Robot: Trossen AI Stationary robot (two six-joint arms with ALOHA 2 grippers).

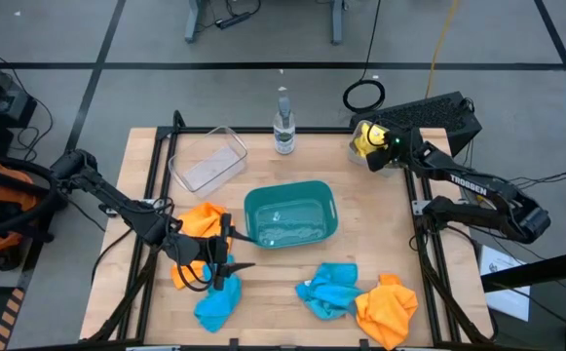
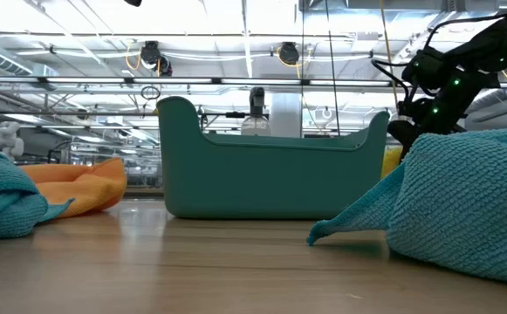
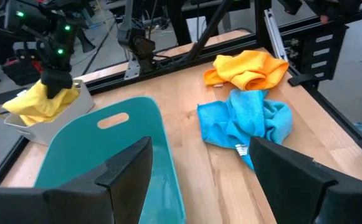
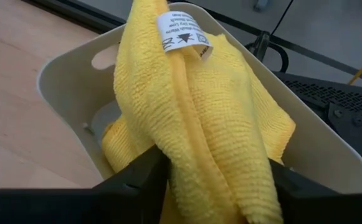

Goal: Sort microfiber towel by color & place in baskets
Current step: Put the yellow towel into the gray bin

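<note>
My right gripper is to let go of the yellow towel, as part of it hangs over the pale grey basket's rim, then grab the overhanging part (image 4: 230,206) and tuck it inside.
My right gripper (image 4: 218,186) is at the far right corner, shut on a yellow towel (image 4: 199,106) over the pale grey basket (image 1: 363,152). My left gripper (image 3: 199,149) hovers open near the table's left near part, pointing at the teal basket (image 1: 290,214); in the high view it (image 1: 226,255) stands over an orange towel (image 1: 203,222) and a blue towel (image 1: 216,307). Another blue towel (image 1: 329,289) and orange towel (image 1: 388,308) lie bunched together at the near right. The clear basket (image 1: 207,159) sits at the far left. My right gripper pinches the yellow towel by a bunched fold (image 4: 212,168) between its two fingers, coming from above. The towel hangs below the fingers into the pale grey basket (image 4: 75,68), and part of it drapes over the basket's rim (image 3: 28,109).
A clear bottle (image 1: 283,122) stands at the far edge between the clear and the pale grey basket. A dark case (image 1: 429,115) lies beyond the far right corner. Bare wood shows between the teal basket and the near towels (image 1: 273,283).
</note>
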